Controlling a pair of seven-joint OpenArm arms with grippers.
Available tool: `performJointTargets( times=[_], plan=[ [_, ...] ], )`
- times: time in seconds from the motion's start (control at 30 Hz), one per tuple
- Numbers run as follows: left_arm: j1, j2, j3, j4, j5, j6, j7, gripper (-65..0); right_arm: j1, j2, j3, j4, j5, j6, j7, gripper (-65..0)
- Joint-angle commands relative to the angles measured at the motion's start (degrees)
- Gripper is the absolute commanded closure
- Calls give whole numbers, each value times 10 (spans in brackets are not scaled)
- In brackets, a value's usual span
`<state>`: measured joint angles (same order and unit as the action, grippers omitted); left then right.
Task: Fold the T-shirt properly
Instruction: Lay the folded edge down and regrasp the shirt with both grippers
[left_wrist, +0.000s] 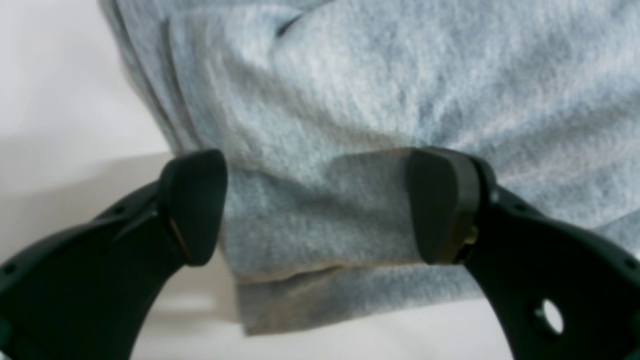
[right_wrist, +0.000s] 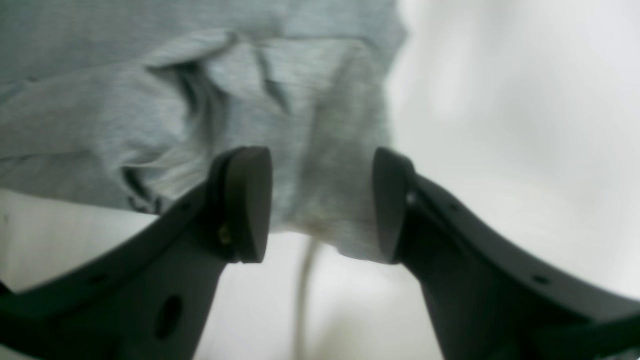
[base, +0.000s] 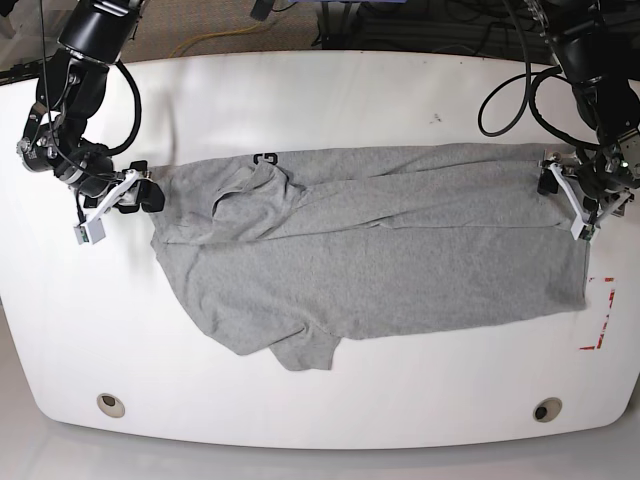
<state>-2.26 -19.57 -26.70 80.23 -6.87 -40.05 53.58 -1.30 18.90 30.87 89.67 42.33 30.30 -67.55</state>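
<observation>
My right gripper should move inward, pinch the loose fold (base: 212, 208) and pull it toward the T-shirt's end, because the T-shirt's upper layer bunches into a fold short of that end.
The light grey T-shirt (base: 380, 260) lies spread across the white table (base: 330, 100), its far edge folded over toward the middle and one sleeve sticking out at the near side. My left gripper (base: 552, 182) sits at the shirt's right end. In the left wrist view that gripper (left_wrist: 315, 205) stands open over a layered corner of the T-shirt (left_wrist: 400, 90), one finger on each side. My right gripper (base: 148, 195) is at the shirt's left end. In the right wrist view it (right_wrist: 320, 200) is open, with a rumpled edge of the T-shirt (right_wrist: 125, 100) between its fingers.
Red tape marks (base: 600, 315) lie on the table near the shirt's right end. Two round holes (base: 111, 404) (base: 546, 409) sit near the front edge. Cables (base: 505, 95) hang from both arms at the back corners.
</observation>
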Motion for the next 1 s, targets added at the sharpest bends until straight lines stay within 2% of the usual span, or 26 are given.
performJointTargets(
  times=[0.0, 0.23, 0.53, 0.7, 0.8, 0.87, 0.97],
  plan=[
    [-3, -13, -2, 36, -6, 1, -10, -524, 5, 6, 6, 10, 7, 3, 10, -319],
    [6, -13, -2, 58, -5, 1, -10, -524, 16, -40, 0, 15, 9, 3, -5, -319],
    [23, -12, 0, 46, -5, 1, -11, -524, 49, -81, -69, -2, -1, -2, -1, -319],
    [34, -12, 0, 46, -5, 1, -11, -524, 91, -96, -90, -50, -64, -2, 1, -315],
    [37, -12, 0, 46, -5, 1, -11, -524, 103, -108, -98, -64, -100, 2, 22, -306],
    [38, -12, 0, 46, -5, 1, -11, -524, 103, -110, -99, -64, -108, 2, 31, -258],
    [38, -12, 0, 46, -4, 1, -11, -524, 100, -109, -99, -58, -97, 2, 30, -86]
  ],
)
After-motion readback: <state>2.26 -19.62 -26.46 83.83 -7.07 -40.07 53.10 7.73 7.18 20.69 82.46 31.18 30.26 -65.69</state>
